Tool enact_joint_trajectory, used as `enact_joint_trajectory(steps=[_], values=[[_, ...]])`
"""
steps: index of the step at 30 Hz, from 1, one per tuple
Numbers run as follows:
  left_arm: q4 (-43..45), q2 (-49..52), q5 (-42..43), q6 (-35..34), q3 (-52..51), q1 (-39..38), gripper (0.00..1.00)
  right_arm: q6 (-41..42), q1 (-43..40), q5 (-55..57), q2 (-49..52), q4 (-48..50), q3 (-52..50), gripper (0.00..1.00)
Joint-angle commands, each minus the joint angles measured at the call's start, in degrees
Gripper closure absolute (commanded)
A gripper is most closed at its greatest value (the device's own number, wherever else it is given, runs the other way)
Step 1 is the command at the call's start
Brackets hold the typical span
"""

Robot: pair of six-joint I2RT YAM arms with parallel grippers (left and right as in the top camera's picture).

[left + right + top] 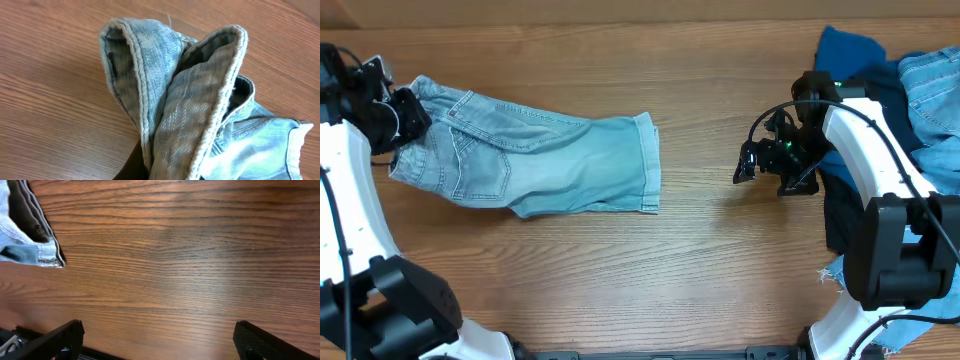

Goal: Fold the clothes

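Next, my left gripper lets go of the waistband on the hems of the pale jeans [654, 164] [296, 164], to fold them in half.
The pale light-wash jeans [550, 160] lie across the left half of the table, legs folded together, hems at the centre. My left gripper [405, 115] is shut on the waistband at the far left; the left wrist view shows the bunched waistband [175, 100] pinched and raised close to the camera. My right gripper [752, 165] is open and empty over bare wood right of the hems; its two fingers [157, 342] stand wide apart, and a jeans hem corner [35, 235] shows at top left.
A pile of other clothes lies at the right edge: a royal blue piece [850, 50], a dark navy one [842, 215], and light denim [932, 100]. The wooden table [720, 270] has bare surface along the front.
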Motion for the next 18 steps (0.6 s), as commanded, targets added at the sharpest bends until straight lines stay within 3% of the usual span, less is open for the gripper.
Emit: enact_joint_trajectory(steps=[1, 11, 18], values=[[0.3, -3.4, -8.5, -2.6, 2.5, -4.6, 0.96, -0.2, 0.1, -2.4, -1.4, 0.1, -0.2, 0.0], [0.8, -2.4, -28.7, -3.2, 2.5, -31.4, 0.96, -0.2, 2.9, -2.4, -1.4, 0.2, -0.2, 0.0], [1.0, 5.9, -30.2, -4.6, 2.5, -42.7, 0.95, -0.2, 4.6, -2.3, -1.4, -0.3, -0.2, 0.0]])
